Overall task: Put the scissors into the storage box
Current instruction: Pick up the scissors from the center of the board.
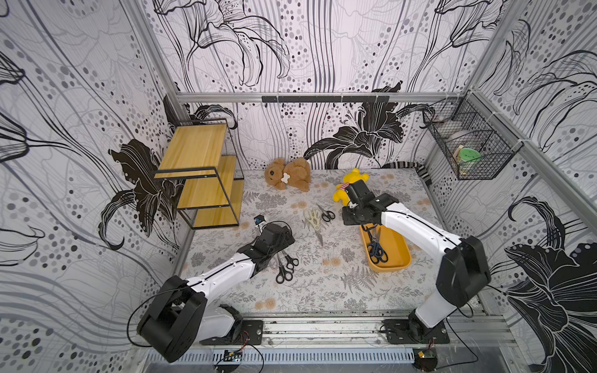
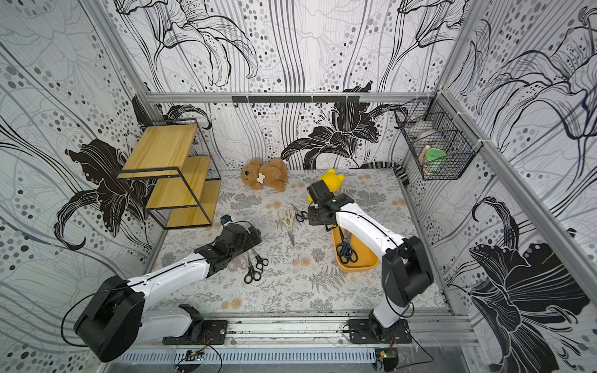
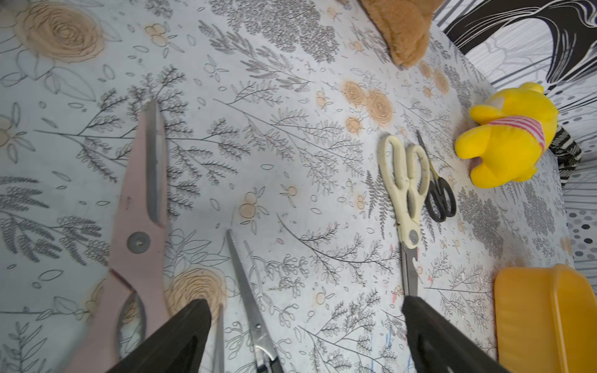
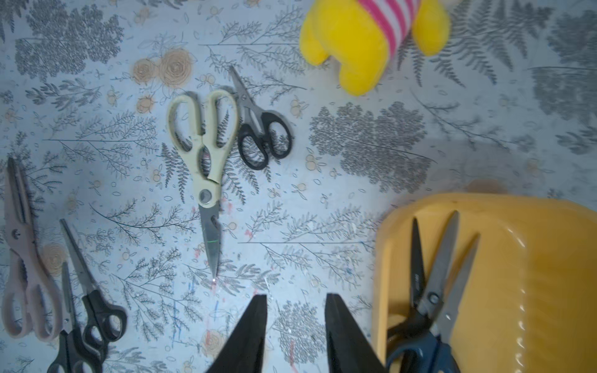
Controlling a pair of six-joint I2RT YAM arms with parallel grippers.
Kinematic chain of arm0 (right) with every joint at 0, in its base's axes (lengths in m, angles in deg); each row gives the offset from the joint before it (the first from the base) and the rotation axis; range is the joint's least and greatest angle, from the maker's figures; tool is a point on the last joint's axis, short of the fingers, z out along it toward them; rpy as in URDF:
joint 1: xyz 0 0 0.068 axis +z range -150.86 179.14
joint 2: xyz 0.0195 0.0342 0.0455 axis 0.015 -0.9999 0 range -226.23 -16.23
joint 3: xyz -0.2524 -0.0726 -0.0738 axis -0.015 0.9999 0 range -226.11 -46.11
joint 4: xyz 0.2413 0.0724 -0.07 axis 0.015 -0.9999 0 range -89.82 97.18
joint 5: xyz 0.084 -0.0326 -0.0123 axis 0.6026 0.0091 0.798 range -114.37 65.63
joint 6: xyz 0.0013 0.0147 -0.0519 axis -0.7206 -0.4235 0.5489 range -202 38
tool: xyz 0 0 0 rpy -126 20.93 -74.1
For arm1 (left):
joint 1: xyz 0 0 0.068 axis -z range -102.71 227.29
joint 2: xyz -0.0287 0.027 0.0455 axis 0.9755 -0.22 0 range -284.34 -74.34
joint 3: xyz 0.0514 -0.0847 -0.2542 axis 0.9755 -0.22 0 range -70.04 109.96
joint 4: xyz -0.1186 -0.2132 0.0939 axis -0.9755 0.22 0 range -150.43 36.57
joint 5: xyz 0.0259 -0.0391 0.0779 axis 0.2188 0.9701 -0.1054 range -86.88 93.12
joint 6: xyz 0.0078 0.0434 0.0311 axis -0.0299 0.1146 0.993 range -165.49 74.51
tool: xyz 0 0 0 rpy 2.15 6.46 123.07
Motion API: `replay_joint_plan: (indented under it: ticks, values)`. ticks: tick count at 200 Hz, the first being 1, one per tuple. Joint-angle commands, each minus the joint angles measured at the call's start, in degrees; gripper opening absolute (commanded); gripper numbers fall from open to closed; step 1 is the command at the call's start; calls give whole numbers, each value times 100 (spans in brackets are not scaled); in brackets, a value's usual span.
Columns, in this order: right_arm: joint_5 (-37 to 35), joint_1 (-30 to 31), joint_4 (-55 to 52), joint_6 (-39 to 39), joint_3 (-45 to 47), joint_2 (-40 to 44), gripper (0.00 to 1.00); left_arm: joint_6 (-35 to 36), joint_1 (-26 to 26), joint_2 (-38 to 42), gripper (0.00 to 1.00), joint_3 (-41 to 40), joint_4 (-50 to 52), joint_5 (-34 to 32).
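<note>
Next, I move my right gripper next to the cream shears' handle loop (image 1: 319,214) (image 4: 234,131) beside the small black scissors, then close it on that loop's outer side.
The orange-yellow storage box (image 1: 396,256) (image 4: 533,290) sits right of centre on the mat and holds dark blue-handled scissors (image 1: 377,251) (image 4: 429,302) crossed with another pair. My right gripper (image 4: 295,298) hovers open and empty above the mat, just beside the box's far end. Cream shears (image 1: 313,218) (image 3: 407,190) and small black scissors (image 1: 327,213) (image 4: 262,137) lie at mid-table. My left gripper (image 3: 307,302) is wide open over two black-handled scissors (image 1: 286,268), with the steel blades of both (image 3: 247,290) between its fingers. Pale pink scissors (image 3: 139,226) lie beside them, mostly hidden under the arm in both top views.
A brown teddy (image 1: 287,174) and a yellow plush toy (image 1: 347,189) lie at the back of the mat, the plush close to my right wrist. A wooden shelf unit (image 1: 200,174) stands at back left. A black wire basket (image 1: 471,145) hangs on the right wall.
</note>
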Motion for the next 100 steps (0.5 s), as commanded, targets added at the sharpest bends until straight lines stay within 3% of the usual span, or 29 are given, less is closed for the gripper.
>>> replay_joint_plan:
  ticks: [1, 100]
  values:
    - [77, 208, 176, 70, -491, -677, 35, -192, -154, 232, 97, -204, -227, 217]
    - [-88, 385, -20, -192, -2581, -2733, 34, -141, -337, 432, 97, -368, -196, 266]
